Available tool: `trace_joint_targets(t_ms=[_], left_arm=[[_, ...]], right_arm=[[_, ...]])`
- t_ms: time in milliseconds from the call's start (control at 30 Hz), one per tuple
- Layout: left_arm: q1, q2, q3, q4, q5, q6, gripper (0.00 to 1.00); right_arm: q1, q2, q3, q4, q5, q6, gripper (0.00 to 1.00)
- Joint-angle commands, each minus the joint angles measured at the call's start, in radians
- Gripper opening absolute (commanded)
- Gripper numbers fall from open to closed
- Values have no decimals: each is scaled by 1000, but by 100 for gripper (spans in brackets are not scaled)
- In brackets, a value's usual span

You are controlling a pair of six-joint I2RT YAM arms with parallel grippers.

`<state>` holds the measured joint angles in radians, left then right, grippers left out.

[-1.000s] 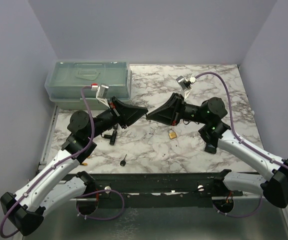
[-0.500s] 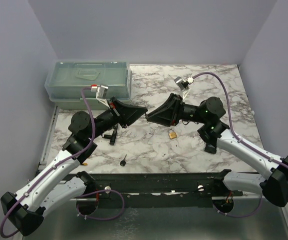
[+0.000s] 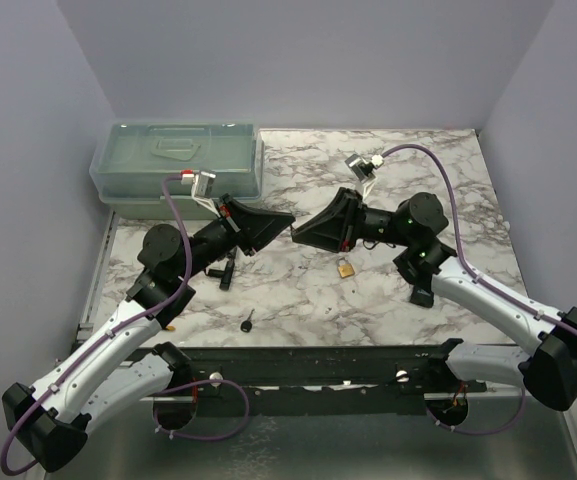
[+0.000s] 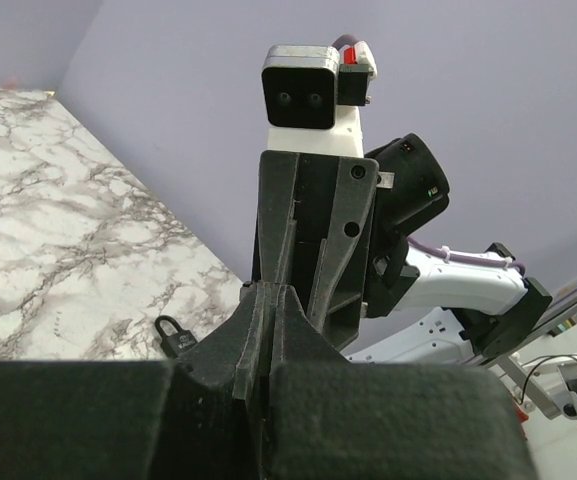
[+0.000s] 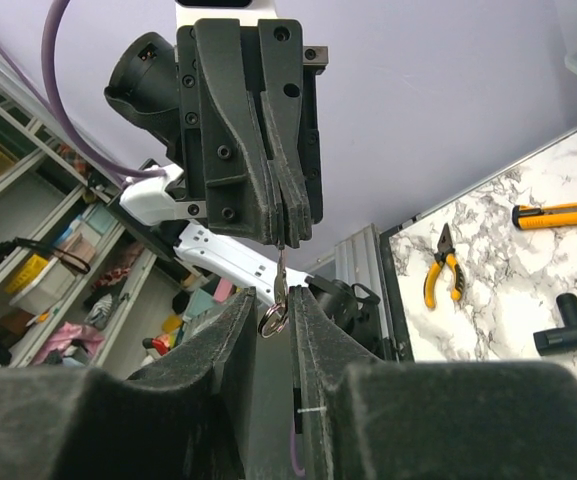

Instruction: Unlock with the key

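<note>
Next, I close my right gripper and take the silver key, which my left gripper holds by the blade, by its ring end [image 5: 274, 318] before unlocking the padlock.
Another key [image 3: 248, 321], tiny with a round black head, lies loose on the marble near the front edge, away from both grippers. My left gripper [image 3: 290, 219] and right gripper [image 3: 296, 232] meet tip to tip above the table's middle. In the right wrist view the left gripper [image 5: 286, 240] is shut on the thin blade of a silver key, with the key's ring [image 5: 278, 305] end hanging below the gripper's tips. The right gripper [image 5: 271, 298] is narrowly open, one finger on each side of that ring. A brass padlock [image 3: 345, 268] lies just below them. A black padlock [image 4: 171, 335] shows in the left wrist view.
A clear lidded box [image 3: 178, 165] stands at the back left. A black T-shaped piece [image 3: 226, 272] lies under the left arm. Yellow-handled pliers [image 5: 438, 268] and a yellow utility knife [image 5: 563, 213] lie on the marble.
My right gripper has edged left toward the left gripper, bringing its fingers around the hanging ring. The left arm has not moved.
</note>
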<state>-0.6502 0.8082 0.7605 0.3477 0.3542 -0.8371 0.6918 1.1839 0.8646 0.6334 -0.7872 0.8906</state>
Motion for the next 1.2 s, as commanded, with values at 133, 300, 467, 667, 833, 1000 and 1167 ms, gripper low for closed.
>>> trace_joint_targets(t_ms=[133, 300, 467, 667, 833, 1000, 1167], left_arm=[[-1, -8, -19, 26, -21, 0, 0], [-1, -14, -23, 27, -22, 0, 0], [-1, -19, -28, 30, -21, -3, 0], [-2, -24, -37, 41, -17, -7, 0], [-2, -28, -47, 48, -15, -9, 0], [-1, -36, -66, 49, -25, -14, 4], [-1, -53, -61, -25, -53, 0, 71]], right_arm=[[-1, 15, 13, 38, -17, 16, 32], [0, 14, 12, 40, -7, 16, 32], [0, 18, 11, 40, 1, 17, 26], [0, 19, 8, 38, 6, 16, 19], [0, 18, 2, 45, 6, 15, 6], [0, 5, -13, 46, 7, -4, 1], [-1, -56, -26, -142, 118, -83, 0]])
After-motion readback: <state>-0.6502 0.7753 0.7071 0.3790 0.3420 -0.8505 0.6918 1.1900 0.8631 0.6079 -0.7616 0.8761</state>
